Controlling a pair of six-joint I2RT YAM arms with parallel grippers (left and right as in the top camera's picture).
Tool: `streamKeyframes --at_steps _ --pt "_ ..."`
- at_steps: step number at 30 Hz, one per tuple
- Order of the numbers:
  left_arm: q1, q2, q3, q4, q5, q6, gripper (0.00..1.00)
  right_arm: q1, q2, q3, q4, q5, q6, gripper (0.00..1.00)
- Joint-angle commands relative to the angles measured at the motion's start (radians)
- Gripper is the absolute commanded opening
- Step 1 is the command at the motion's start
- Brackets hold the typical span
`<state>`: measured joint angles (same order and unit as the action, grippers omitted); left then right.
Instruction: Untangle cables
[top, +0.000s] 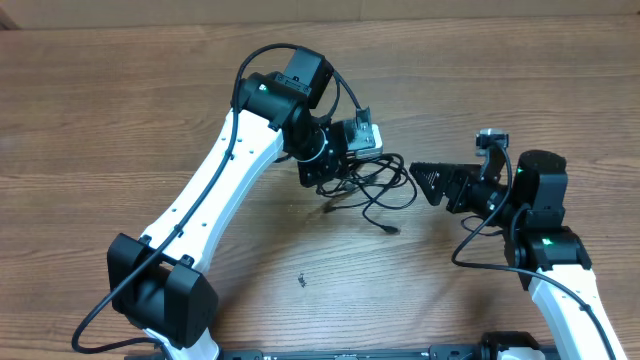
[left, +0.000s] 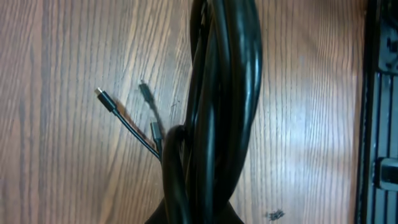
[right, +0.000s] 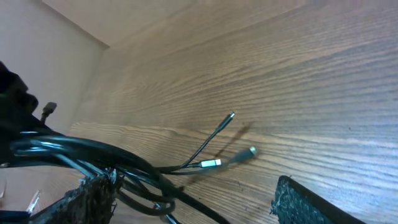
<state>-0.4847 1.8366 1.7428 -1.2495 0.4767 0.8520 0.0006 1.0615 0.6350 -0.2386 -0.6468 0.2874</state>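
My left gripper needs to let go of the bundle on the wooden table (top: 320, 198), just past the small dark speck.
The cables (top: 372, 184) are a tangle of thin black cords held up above mid-table by my left gripper, with one loose end trailing to a plug (top: 392, 230). My left gripper (top: 332, 170) is shut on the bundle's left side. In the left wrist view the gathered cables (left: 221, 106) rise straight up from the gripper (left: 202, 219), and three plug ends (left: 103, 98) stick out to the left. My right gripper (top: 422, 184) stands open just right of the tangle, facing it. In the right wrist view several cables (right: 124, 163) cross its left finger (right: 93, 199), and a silver-tipped plug (right: 211, 163) lies ahead.
The wooden table (top: 120, 110) carries a small dark speck (top: 300, 280) in front of the tangle. A thick black robot cable (top: 280, 50) arches over the left arm's wrist. A dark edge (left: 379, 112) shows at the right of the left wrist view.
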Motion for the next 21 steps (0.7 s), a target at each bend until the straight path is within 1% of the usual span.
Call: streamKeyframes --at_steps 1,9,21 --pt "0.001 -0.026 0.001 0.005 0.022 0.061 0.04 0.002 0.001 0.013 0.002 -0.01 -0.009 0.81" --pt "-0.002 -0.026 0.001 0.046 0.165 0.06 0.04 0.006 0.001 0.013 -0.002 -0.037 -0.008 0.81" --pt "-0.069 -0.026 0.001 0.065 0.17 0.057 0.04 0.006 0.001 0.013 -0.002 -0.051 -0.008 0.81"
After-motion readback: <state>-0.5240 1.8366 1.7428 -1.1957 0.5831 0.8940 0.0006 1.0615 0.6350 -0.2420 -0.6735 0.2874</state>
